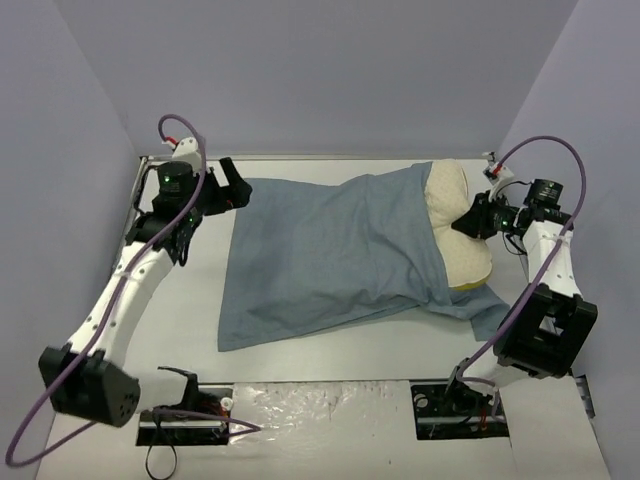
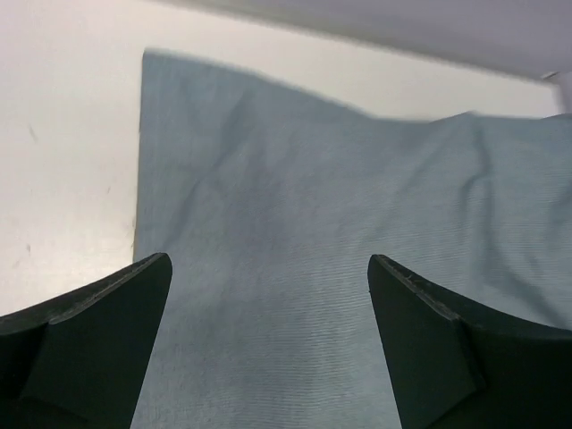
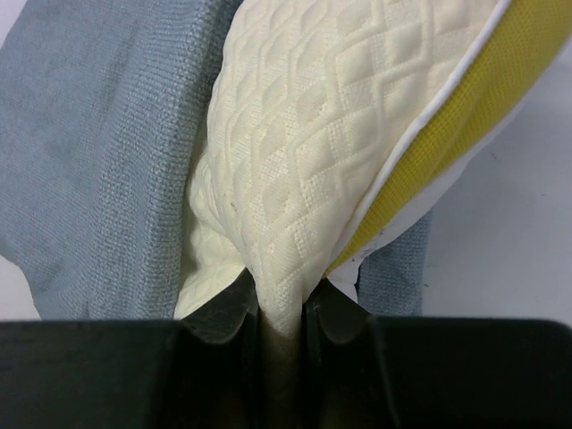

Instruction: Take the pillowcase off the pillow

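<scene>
My left gripper is to close on the pillowcase's closed end [image 1: 247,222] [image 2: 170,192], just nearer than its far corner, opposite the end where the pillow sticks out.
The grey-blue pillowcase [image 1: 320,260] lies spread across the table, its open end at the right. The cream quilted pillow [image 1: 455,235] sticks out of that open end, most of it still inside. My right gripper [image 1: 470,218] is shut on a pinched fold of the pillow [image 3: 295,179], with its yellow-green edge band [image 3: 447,152] and the pillowcase [image 3: 98,134] beside it. My left gripper [image 1: 237,190] is open at the pillowcase's far left corner, well above the cloth [image 2: 295,232], its fingers [image 2: 107,313] wide apart and empty.
White table [image 1: 180,310] enclosed by lavender walls. The table's far edge runs just behind the pillowcase. Two black arm mounts [image 1: 185,415] with cables sit at the near edge. Bare table shows left of the cloth in the left wrist view [image 2: 63,134].
</scene>
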{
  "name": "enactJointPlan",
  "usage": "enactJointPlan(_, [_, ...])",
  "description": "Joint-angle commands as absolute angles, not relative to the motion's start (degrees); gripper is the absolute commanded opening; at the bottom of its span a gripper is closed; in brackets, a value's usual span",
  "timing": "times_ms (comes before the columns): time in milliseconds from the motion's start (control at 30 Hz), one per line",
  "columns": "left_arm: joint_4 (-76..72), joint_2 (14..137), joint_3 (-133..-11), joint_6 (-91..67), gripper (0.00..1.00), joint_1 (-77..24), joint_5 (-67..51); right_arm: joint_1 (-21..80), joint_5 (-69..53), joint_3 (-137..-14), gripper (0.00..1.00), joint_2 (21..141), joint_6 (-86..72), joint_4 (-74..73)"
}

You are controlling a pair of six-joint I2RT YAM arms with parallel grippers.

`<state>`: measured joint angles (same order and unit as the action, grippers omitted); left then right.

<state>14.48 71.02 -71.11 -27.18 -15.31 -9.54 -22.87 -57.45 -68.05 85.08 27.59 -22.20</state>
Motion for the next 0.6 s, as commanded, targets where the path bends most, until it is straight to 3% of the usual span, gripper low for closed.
enactJointPlan(0, [20.7, 81.1, -68.2, -26.5, 0.91, -13.4, -11.8, -22.0, -64.1, -68.8, 0.00, 86.7, 33.3, -24.5])
enactJointPlan(400, [18.6, 100.4, -74.3, -25.6, 0.91, -13.4, -26.2, -21.7, -64.7, -66.8, 0.00, 88.0, 34.8, -25.0])
enactJointPlan(467, [17.4, 102.5, -74.4, -25.9, 0.77, -13.5, -28.4, -21.7, -64.9, -66.7, 0.00, 88.2, 34.9, -25.1])
enactJointPlan(500, [17.0, 104.1, -74.5, -26.7, 0.59, -13.6, -30.6, -21.6, -65.0, -66.6, 0.00, 88.2, 35.0, -25.2])
enactJointPlan(567, [15.7, 105.4, -74.6, -27.8, 0.53, -14.1, -31.6, -21.6, -65.1, -66.5, 0.00, 88.2, 35.1, -25.3])
